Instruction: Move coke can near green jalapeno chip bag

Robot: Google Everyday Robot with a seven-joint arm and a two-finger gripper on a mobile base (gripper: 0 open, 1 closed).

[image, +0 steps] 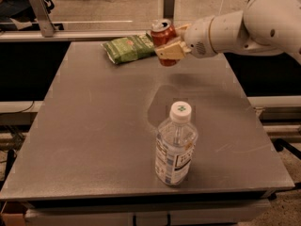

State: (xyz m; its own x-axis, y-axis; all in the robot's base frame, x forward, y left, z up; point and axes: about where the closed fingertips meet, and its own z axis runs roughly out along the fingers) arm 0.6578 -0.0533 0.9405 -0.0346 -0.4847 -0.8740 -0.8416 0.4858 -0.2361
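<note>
The robot's gripper should release the coke can on the table's far edge (174, 59) next to the green jalapeno chip bag.
The coke can (162, 36) is red with a silver top, tilted, and held above the far part of the grey table (94, 126). My gripper (168, 47) is shut on the can, its tan fingers (170, 52) wrapped around its lower side. The white arm reaches in from the right. The green jalapeno chip bag (129, 48) lies flat at the table's far edge, just left of the can and the gripper.
A clear water bottle (175, 146) with a white cap stands upright near the table's front, right of the middle. A metal rail and post (40, 14) run behind the table. A dark gap lies to the table's left and right.
</note>
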